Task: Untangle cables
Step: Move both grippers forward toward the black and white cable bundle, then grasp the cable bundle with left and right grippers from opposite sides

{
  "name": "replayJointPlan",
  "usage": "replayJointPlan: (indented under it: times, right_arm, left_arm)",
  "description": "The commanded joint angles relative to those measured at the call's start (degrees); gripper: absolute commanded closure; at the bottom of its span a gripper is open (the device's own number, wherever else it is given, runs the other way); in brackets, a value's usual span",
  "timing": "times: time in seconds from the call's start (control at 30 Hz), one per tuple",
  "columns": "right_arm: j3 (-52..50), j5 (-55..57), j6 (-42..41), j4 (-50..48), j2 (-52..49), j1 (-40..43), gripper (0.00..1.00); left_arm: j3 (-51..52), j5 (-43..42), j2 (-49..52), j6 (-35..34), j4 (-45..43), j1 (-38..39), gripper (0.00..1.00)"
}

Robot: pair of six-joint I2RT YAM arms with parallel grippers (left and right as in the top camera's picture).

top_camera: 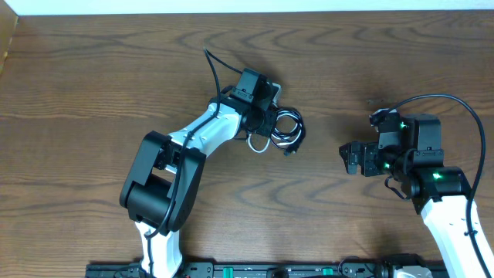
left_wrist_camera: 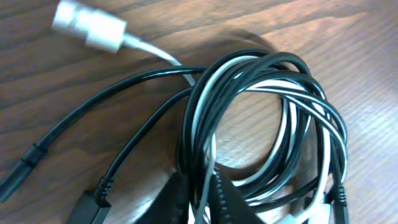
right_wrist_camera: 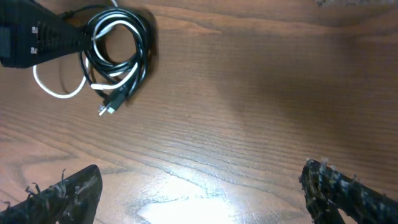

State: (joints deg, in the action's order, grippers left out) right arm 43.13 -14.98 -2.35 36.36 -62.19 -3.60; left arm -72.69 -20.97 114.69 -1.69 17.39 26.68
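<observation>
The side of the coil away from the robot's left gripper lies free, so the right gripper will hold it still while the left gripper opens and takes hold again of the strands [left_wrist_camera: 205, 124].
The cables [top_camera: 284, 130] lie in a tangled coil of black and white cords at the table's middle. In the left wrist view the coil [left_wrist_camera: 261, 118] fills the frame, with a silver-tipped white plug [left_wrist_camera: 90, 26] at top left and black plugs at the left. My left gripper [left_wrist_camera: 202, 193] is shut on a bunch of black and white strands at the coil's left side [top_camera: 266, 123]. My right gripper [right_wrist_camera: 199, 190] is open and empty, well to the right of the coil [right_wrist_camera: 115, 53], raised over bare wood [top_camera: 353, 157].
The wooden table [top_camera: 93, 85] spreads all round. A white loop of cord [right_wrist_camera: 53, 87] sticks out beside the left gripper. The table's far edge meets a white wall at the top.
</observation>
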Motion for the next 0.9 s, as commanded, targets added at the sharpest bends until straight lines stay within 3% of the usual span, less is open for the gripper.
replayJointPlan:
  times: [0.0,0.17,0.27,0.37,0.47,0.63,0.87]
  right_arm:
    - [1.1,0.4,-0.4,-0.8,0.1,0.2,0.01]
    - [1.0,0.3,-0.4,-1.7,-1.4,0.2,0.01]
    - [1.0,-3.8,-0.4,-2.8,-3.9,0.2,0.01]
    - [1.0,-6.6,-0.4,-4.8,-7.5,0.1,0.11]
    - [1.0,-9.0,-1.1,-6.4,-12.2,0.1,0.25]
    - [1.0,-17.0,-2.3,-7.4,-20.0,-0.6,0.26]
    - [1.0,-17.1,-2.3,-9.2,-28.3,-6.2,0.26]
  left_arm:
    - [-0.8,-6.0,-0.7,-2.8,0.1,0.1,0.92]
    - [-0.8,-16.5,-2.5,-5.1,3.0,0.1,0.92]
    - [-0.8,-20.7,-2.6,-5.0,9.6,0.1,0.92]
    - [-0.8,-22.8,-2.6,-4.4,16.5,0.1,0.92]
    - [-0.8,-23.4,-2.6,-4.4,19.3,0.1,0.92]
    - [-0.8,-23.4,-2.6,-4.4,19.5,0.3,0.92]
    - [-0.8,-23.4,-2.6,-4.4,19.7,1.4,0.92]
